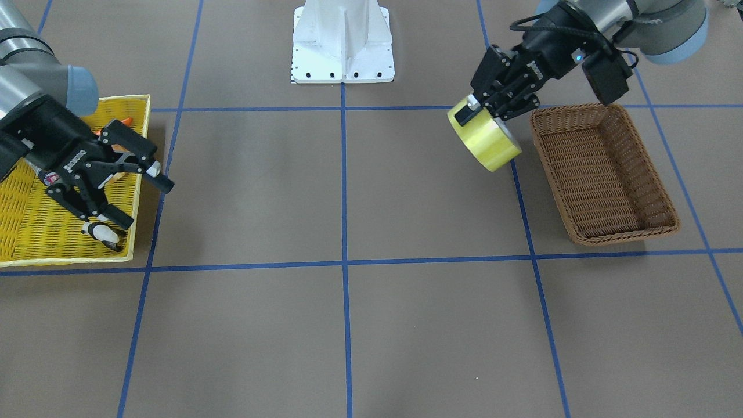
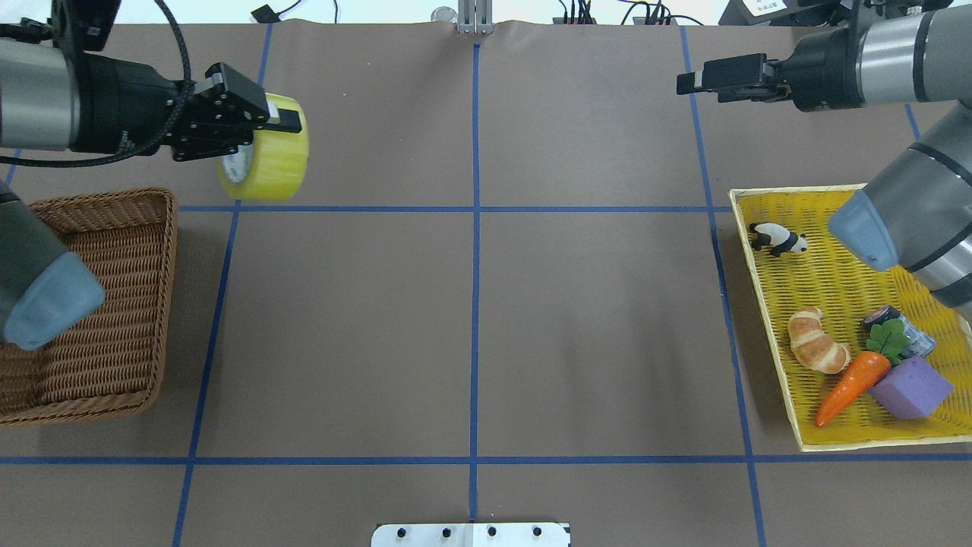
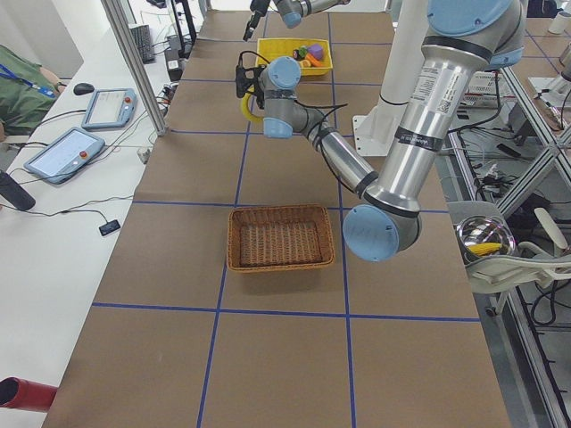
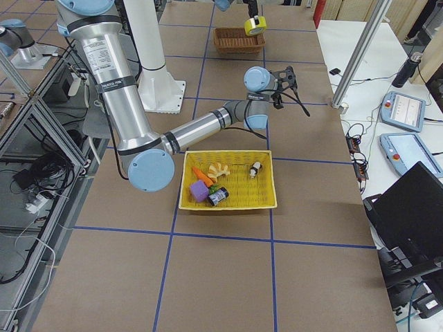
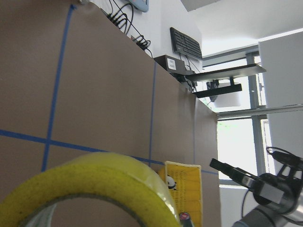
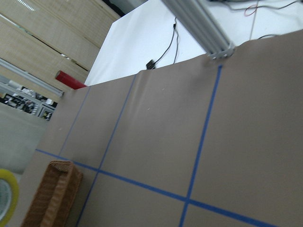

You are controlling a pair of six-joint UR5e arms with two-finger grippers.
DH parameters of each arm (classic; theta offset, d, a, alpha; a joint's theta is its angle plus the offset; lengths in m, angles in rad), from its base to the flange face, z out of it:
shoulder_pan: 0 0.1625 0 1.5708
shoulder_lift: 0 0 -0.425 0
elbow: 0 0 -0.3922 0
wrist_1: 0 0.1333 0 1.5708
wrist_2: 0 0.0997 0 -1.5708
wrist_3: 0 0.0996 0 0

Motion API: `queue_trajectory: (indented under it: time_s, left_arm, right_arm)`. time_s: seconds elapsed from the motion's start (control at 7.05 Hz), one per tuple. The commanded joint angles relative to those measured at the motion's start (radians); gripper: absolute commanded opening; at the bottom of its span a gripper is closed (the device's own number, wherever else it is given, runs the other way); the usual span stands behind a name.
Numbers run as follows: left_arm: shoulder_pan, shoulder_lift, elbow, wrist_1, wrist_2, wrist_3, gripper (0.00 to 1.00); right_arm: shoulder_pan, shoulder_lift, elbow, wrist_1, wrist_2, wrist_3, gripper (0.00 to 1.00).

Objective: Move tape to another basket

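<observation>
The robot's left gripper needs to release the yellow-green tape roll on the middle of the brown wicker basket's bottom (image 1: 606, 184).
The yellow-green tape roll (image 2: 273, 163) hangs in the air, held by my left gripper (image 2: 254, 125), which is shut on its rim. It hangs just beyond the far corner of the brown wicker basket (image 2: 106, 304), outside it. In the front view the tape (image 1: 487, 139) is beside the basket's (image 1: 603, 174) corner, under the left gripper (image 1: 476, 110). The basket holds nothing. The left wrist view shows the roll (image 5: 94, 189) close up. My right gripper (image 1: 145, 200) is open and empty, in the air just outside the yellow tray (image 1: 35, 232).
The yellow mesh tray (image 2: 828, 304) holds a toy panda (image 2: 776, 239), a croissant (image 2: 816, 351), a carrot (image 2: 850, 387), a purple block (image 2: 911, 387) and a small black-ended cylinder (image 2: 900, 327). The robot's white base (image 1: 342, 40) stands at the middle of the table's far edge.
</observation>
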Motion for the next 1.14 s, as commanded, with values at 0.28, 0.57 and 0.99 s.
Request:
queue_trajectory:
  time_s: [0.28,0.57,0.99]
  left_arm:
    - [-0.088,0.260,-0.058,0.371,0.016,0.638,0.00]
    - [-0.067,0.260,-0.057,0.618,0.016,0.763,0.00]
    - [-0.007,0.216,-0.005,0.779,0.015,0.845,0.00]
  right_arm:
    - [0.072,-0.051,0.014,-0.439,-0.001,-0.554,1.00]
    - [0.101,-0.033,0.028,-0.704,0.058,-0.619,1.00]
    - [0.109,0.045,0.030,-1.112,0.050,-0.848,1.00]
